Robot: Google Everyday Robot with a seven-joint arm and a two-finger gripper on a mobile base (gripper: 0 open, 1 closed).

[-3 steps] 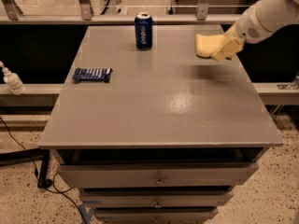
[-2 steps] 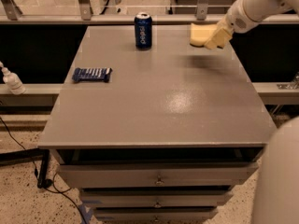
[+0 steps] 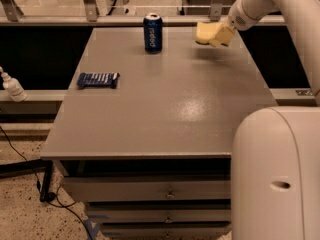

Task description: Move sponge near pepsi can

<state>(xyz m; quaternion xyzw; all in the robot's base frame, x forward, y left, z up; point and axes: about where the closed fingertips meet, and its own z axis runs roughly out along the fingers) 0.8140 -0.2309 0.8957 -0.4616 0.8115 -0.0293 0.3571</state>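
Observation:
Next, I release the sponge on the grey table (image 3: 180,42) beside the pepsi can, arm's side.
The pepsi can (image 3: 152,32) stands upright at the back middle of the grey table (image 3: 165,104). The pale-yellow sponge (image 3: 204,32) is held in the air above the table's back right part, to the right of the can and apart from it. My gripper (image 3: 216,35) is shut on the sponge's right side, reaching in from the upper right on the white arm (image 3: 260,1).
A flat dark blue snack bar wrapper (image 3: 98,79) lies near the table's left edge. A white part of the robot (image 3: 277,174) fills the lower right corner. A small white bottle (image 3: 11,86) stands on the ledge at far left. Drawers sit under the table front.
My gripper has carried the sponge to the left and farther back, closer to the pepsi can. The robot's white body has come into view at the lower right.

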